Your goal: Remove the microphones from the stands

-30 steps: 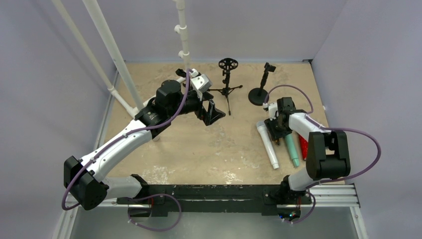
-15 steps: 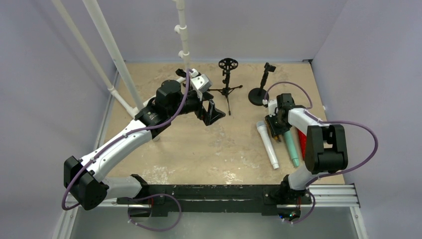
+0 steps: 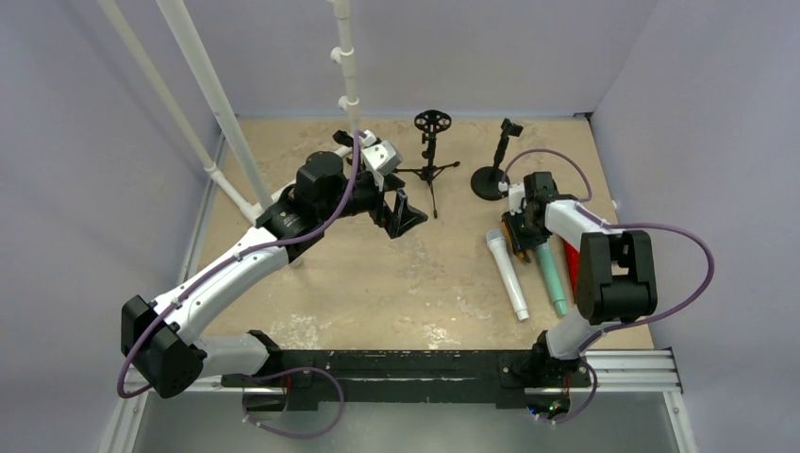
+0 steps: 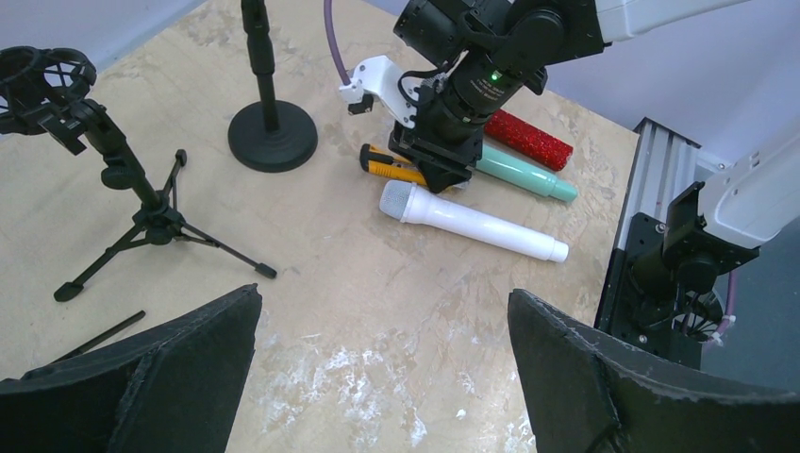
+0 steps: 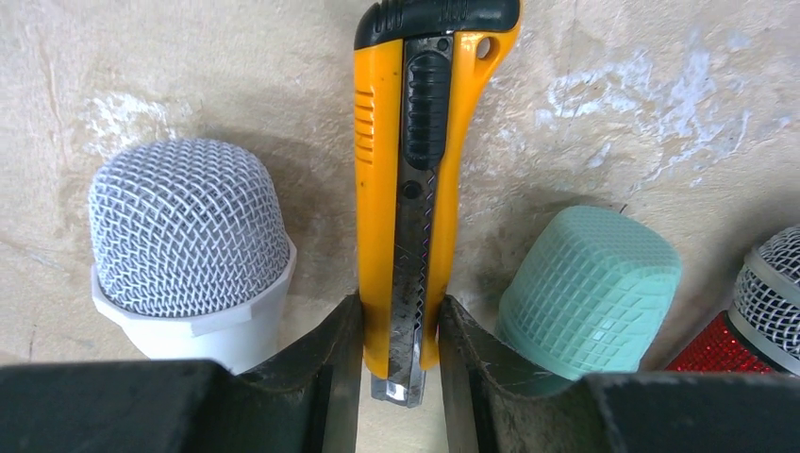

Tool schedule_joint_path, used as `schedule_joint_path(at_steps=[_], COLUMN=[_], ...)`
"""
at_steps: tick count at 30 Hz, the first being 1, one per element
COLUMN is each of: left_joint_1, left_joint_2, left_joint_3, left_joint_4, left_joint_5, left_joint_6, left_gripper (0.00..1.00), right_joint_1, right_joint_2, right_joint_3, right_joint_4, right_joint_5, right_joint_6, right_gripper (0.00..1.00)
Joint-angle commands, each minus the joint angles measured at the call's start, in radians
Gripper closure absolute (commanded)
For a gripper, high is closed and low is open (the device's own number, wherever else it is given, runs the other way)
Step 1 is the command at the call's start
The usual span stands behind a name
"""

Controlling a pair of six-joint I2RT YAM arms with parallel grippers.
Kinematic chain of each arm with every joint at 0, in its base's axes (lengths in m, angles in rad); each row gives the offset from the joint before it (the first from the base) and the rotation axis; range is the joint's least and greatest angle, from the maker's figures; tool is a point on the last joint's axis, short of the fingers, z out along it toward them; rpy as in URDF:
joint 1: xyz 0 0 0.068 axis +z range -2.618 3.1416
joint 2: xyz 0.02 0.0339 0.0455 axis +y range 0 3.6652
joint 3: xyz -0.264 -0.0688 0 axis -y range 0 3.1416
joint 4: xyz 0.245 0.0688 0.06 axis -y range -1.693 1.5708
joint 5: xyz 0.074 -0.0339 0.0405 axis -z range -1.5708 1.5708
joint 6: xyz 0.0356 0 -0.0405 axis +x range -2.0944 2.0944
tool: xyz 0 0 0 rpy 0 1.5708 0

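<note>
Next, my right gripper lets go of the yellow utility knife on the bare table (image 3: 383, 233) under the open fingers of my left gripper.
Two stands are empty: a black tripod stand (image 3: 431, 142) with a ring mount (image 4: 38, 80), and a round-base stand (image 3: 491, 177) (image 4: 273, 132). A white microphone (image 3: 507, 274) (image 4: 472, 223) (image 5: 184, 226), a teal one (image 3: 553, 278) (image 4: 524, 177) (image 5: 590, 288) and a red glitter one (image 3: 573, 274) (image 4: 528, 142) (image 5: 745, 321) lie side by side on the table. My right gripper (image 3: 522, 236) (image 5: 401, 354) is low between the white and teal heads, shut on a yellow utility knife (image 5: 406, 142) (image 4: 389, 167). My left gripper (image 3: 401, 215) (image 4: 382, 377) is open and empty, hovering beside the tripod.
White pipe posts (image 3: 212, 94) rise at the back left. A thin black leg of another tripod stand shows near the tripod's legs. The black rail (image 3: 425, 363) (image 4: 651, 236) runs along the near table edge. Purple walls close in the table.
My right gripper and its arm have shifted slightly toward the back of the table, staying low over the knife. The left arm has not moved.
</note>
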State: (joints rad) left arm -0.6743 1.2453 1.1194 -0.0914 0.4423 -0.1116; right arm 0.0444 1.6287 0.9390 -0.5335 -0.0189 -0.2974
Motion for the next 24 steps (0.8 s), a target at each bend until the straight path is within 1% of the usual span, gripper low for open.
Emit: schedule_joint_path(at_steps=[1,9,15,18,21,24], left_joint_1=[0.005,0.005,0.005,0.005,0.007,0.011], left_joint_2=[-0.004,-0.010,-0.016,-0.017,-0.018,-0.027], left_joint_3=[0.005,0.005,0.011,0.021,0.037,0.046], left_joint_4=[0.040,0.038,0.035,0.029,0.010,-0.007], left_joint_5=[0.022,0.023,0.021,0.014,0.004,-0.006], left_joint_6=[-0.006,-0.007,-0.006,0.000,0.010,0.029], left_gripper=[0.00,0.00,0.00,0.00,0.00,0.00], right_joint_1=[-0.004,-0.003,-0.001,0.008,0.045,0.144], right_joint_2=[-0.037,-0.088,-0.174,-0.202,-0.217,-0.228], right_joint_3=[0.064,0.113,0.176,0.211,0.231,0.225], right_joint_4=[0.037,0.017,-0.072,-0.122,-0.160,-0.159], right_joint_5=[-0.020,-0.014,-0.044,-0.094,-0.122,-0.109], right_joint_6=[0.038,0.049,0.029,0.032,0.024,0.005], right_gripper=[1.00,1.00,1.00,1.00,1.00,1.00])
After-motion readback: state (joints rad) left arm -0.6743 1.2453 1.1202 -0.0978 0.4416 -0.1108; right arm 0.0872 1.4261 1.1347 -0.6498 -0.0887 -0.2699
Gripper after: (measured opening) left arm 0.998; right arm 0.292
